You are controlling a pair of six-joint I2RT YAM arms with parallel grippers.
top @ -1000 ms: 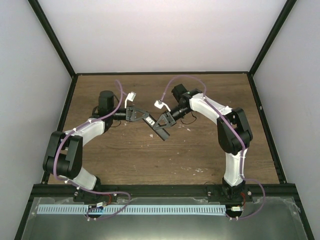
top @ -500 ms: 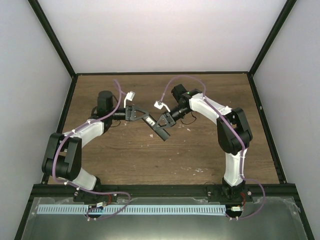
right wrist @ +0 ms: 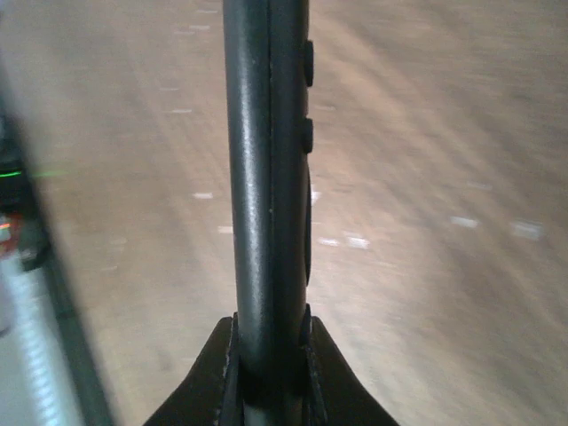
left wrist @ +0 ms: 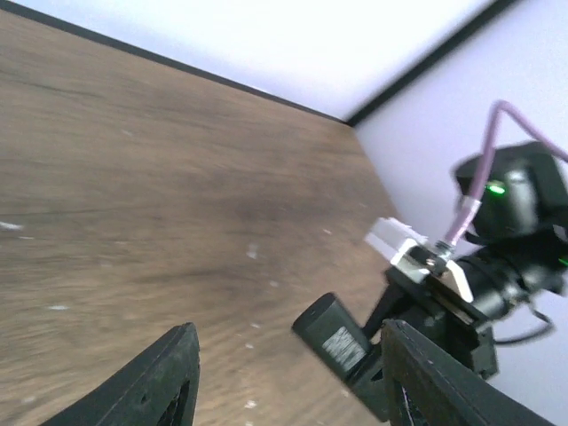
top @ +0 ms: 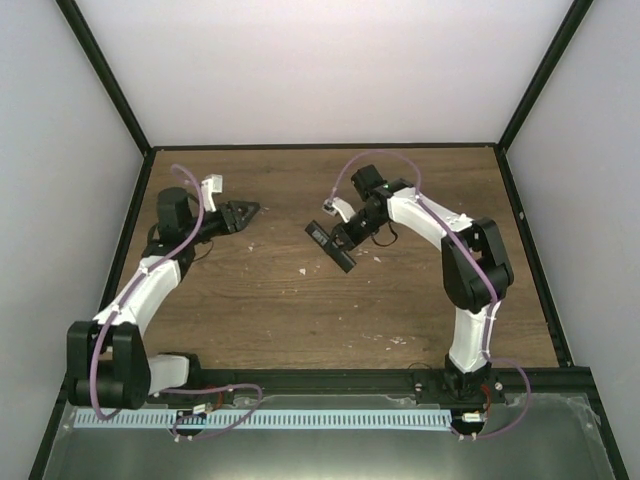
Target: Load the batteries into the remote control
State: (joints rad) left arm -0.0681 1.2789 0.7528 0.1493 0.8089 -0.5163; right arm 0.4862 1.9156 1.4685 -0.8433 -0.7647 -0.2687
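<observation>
My right gripper is going to release the remote control on the wooden table (top: 397, 246) beside the pale specks under its own forearm.
My right gripper (top: 347, 238) is shut on the remote control (top: 330, 247), a slim black bar held above the wooden table (top: 300, 310) near its middle. In the right wrist view the remote control (right wrist: 266, 169) runs straight up out of the right gripper (right wrist: 271, 373), its side buttons showing. My left gripper (top: 247, 209) hangs open and empty at the left rear, well apart from the remote. In the left wrist view the left gripper (left wrist: 288, 382) is empty, and the remote control (left wrist: 333, 333) shows beyond it with a pale label. The batteries are out of view.
Pale specks of debris (top: 303, 270) dot the table. White walls and a black frame (top: 130, 220) enclose the table on three sides. The arm bases and a metal rail (top: 300, 418) line the near edge.
My left gripper opened, let go at the remote's end and drew back to the left rear. The right gripper still grips the remote, which has turned a little.
</observation>
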